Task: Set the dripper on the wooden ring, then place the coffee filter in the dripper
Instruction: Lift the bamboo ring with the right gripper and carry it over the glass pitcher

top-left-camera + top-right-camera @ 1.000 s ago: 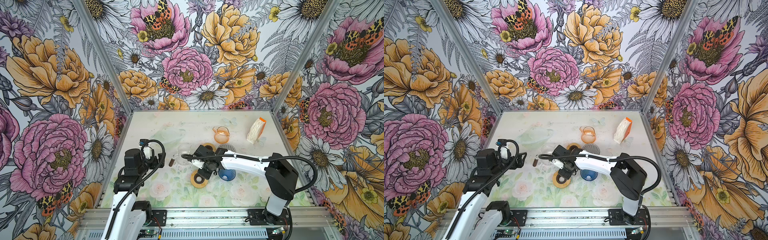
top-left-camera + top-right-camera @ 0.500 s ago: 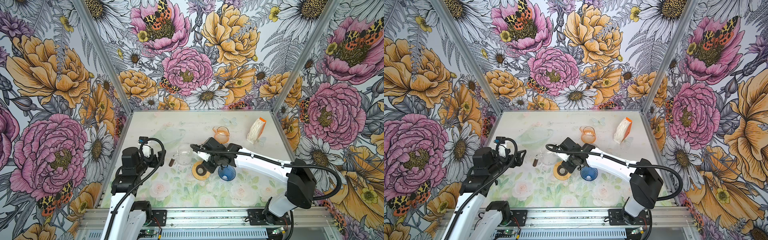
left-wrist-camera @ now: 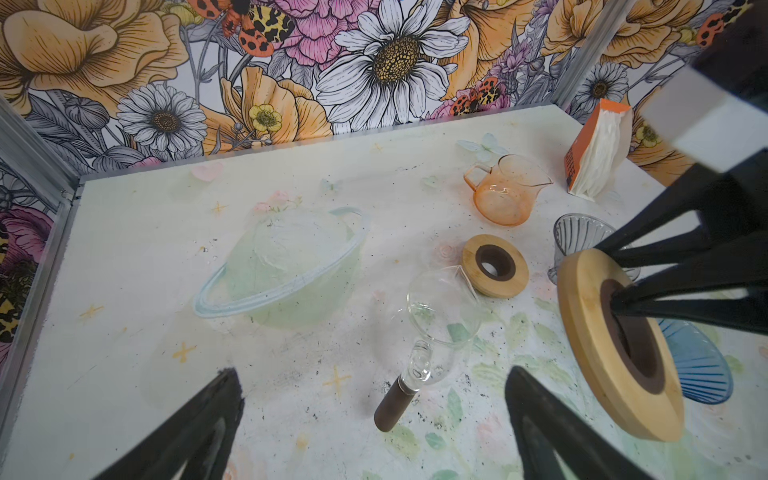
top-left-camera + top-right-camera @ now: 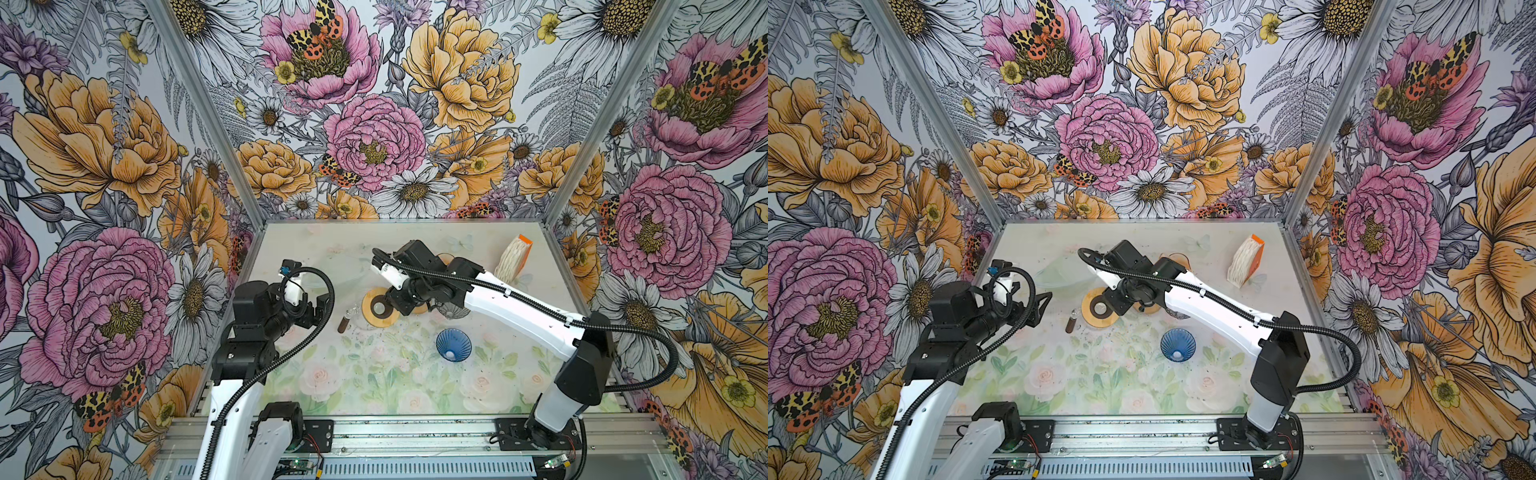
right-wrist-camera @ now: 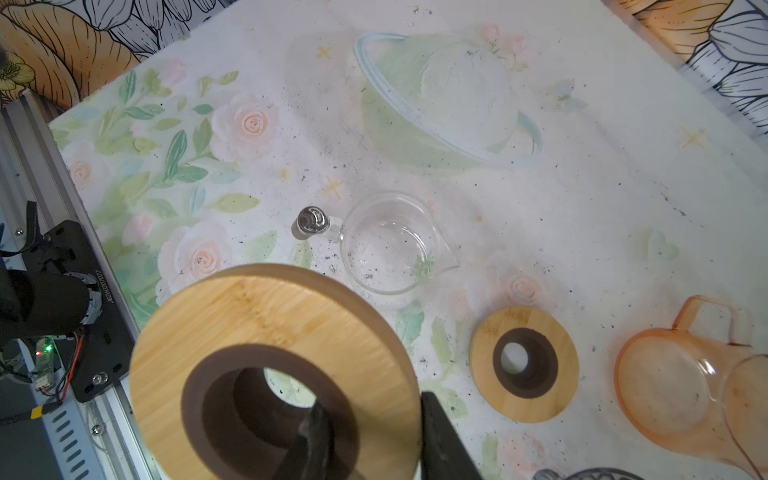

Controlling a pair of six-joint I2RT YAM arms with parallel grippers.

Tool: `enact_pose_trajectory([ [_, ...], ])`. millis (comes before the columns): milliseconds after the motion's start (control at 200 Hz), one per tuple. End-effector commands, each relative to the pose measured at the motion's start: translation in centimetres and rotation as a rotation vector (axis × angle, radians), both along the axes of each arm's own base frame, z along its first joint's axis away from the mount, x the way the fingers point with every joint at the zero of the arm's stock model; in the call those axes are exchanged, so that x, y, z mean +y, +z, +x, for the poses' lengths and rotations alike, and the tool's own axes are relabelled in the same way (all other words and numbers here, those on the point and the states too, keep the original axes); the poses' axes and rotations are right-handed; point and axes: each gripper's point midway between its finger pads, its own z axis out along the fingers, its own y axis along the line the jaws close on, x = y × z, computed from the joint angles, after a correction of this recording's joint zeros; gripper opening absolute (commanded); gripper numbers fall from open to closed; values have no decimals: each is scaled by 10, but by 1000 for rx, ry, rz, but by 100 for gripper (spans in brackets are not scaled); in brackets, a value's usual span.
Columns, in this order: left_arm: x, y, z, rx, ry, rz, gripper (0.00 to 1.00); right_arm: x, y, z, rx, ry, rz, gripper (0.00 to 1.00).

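Next, my right gripper releases the wooden ring on the rim of the clear glass pitcher (image 4: 368, 299) (image 5: 392, 241). The ring is now held tilted above the table.
The coffee filter pack (image 4: 513, 257) (image 4: 1245, 261), white papers in an orange box (image 3: 598, 153), stands at the back right. A blue dripper (image 4: 454, 344) (image 4: 1178, 344) sits mid-table, apart from both arms. A grey dripper (image 3: 582, 237) is partly hidden under my right arm. My right gripper (image 4: 388, 306) (image 5: 374, 411) is shut on a wooden ring (image 4: 370, 316) (image 5: 274, 365), one finger through its hole, holding it tilted above the table. My left gripper (image 4: 322, 307) (image 3: 372, 371) hangs open and empty over a clear glass pitcher's brown handle (image 3: 395, 405).
A clear glass pitcher (image 5: 386, 245) stands left of the held ring. A second wooden ring (image 5: 523, 365) lies flat beside an orange glass server (image 5: 681, 386) (image 3: 505, 195). Metal frame posts and flowered walls close in the table (image 4: 316, 249) on three sides.
My right gripper has carried the wooden ring up and toward the back left, away from the blue dripper, which now shows fully. The left arm has risen a little.
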Motion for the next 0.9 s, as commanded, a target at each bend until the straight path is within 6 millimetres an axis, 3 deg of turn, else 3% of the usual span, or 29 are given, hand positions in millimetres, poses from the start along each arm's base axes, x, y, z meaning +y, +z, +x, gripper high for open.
enact_pose_trajectory([
  [0,-6,1,-2,5,-47,13,99,3,-2,13,20,-45,-26,27],
  [455,-8,-8,-2,34,-54,-6,99,23,-26,59,71,-182,-41,27],
  [896,-9,-19,-6,61,-52,-22,99,28,-45,73,100,-250,-70,27],
])
